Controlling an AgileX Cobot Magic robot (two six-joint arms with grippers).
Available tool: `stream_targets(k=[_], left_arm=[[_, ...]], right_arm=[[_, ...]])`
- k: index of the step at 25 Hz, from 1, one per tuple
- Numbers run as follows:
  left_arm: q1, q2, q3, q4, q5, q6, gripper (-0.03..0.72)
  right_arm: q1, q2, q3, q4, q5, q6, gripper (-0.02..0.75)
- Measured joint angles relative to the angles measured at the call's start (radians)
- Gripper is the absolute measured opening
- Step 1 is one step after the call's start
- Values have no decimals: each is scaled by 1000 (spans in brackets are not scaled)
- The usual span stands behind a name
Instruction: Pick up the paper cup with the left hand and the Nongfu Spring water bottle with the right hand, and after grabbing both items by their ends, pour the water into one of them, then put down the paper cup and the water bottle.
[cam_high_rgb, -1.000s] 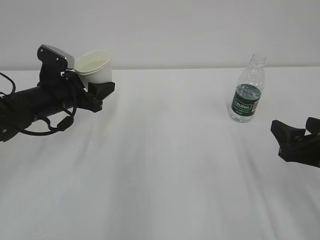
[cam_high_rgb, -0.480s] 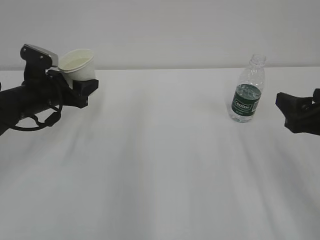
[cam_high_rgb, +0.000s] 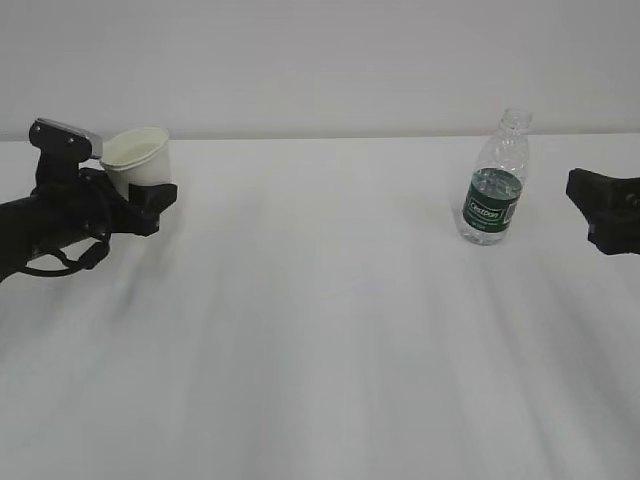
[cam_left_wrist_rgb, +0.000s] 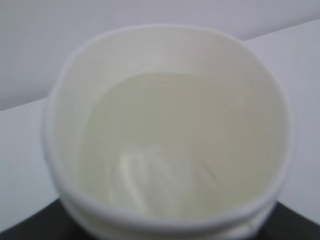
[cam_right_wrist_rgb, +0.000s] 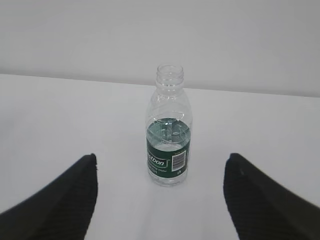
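Observation:
My left gripper should set the paper cup down on the white table straight (cam_high_rgb: 141, 238) below it, across from the water bottle.
The white paper cup (cam_high_rgb: 137, 155) sits at the far left, nearly upright, with my left gripper (cam_high_rgb: 150, 192) shut on its lower part; its base is hidden behind the black fingers (cam_high_rgb: 160, 194). In the left wrist view the paper cup (cam_left_wrist_rgb: 165, 130) fills the frame, blurred, with its cream inside showing. The capless C'estbon water bottle (cam_high_rgb: 495, 190) stands upright on the table at the right, with water (cam_right_wrist_rgb: 168, 150) up to about its green label. My right gripper (cam_high_rgb: 603, 208) is open at the right edge, apart from the bottle (cam_right_wrist_rgb: 168, 115). In the right wrist view the gripper (cam_right_wrist_rgb: 160, 156) faces the bottle from a distance.
A white table (cam_high_rgb: 320, 330) spreads across the view, its far edge meeting a pale wall (cam_high_rgb: 320, 60). Nothing else stands on it.
The left arm has carried the cup leftward and lower, and the cup now stands less tilted. The right gripper has risen and drawn back toward the right edge. The bottle has not moved.

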Motion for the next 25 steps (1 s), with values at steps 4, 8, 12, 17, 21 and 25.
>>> stream_targets(k=[4,8,12,17,21,25], left_arm=[[10,39,0,-15,-24,0,420],[15,87,0,-46,-95,16,420],[15,127,0,-75,-158,53,420],[15,154,0,-105,-186,115,419],[15,173,0,-120,-211,152,419],[15,211,-1,-133,-241,159,419]], right_arm=[[0,-1,-2,0,11,-2,588],[0,-1,-2,0,15,-2,588],[0,-1,-2,0,20,-2,588],[0,-1,-2,-2,35,-2,588],[0,-1,-2,-2,35,-4,588],[0,-1,-2,-2,37,-4,588]])
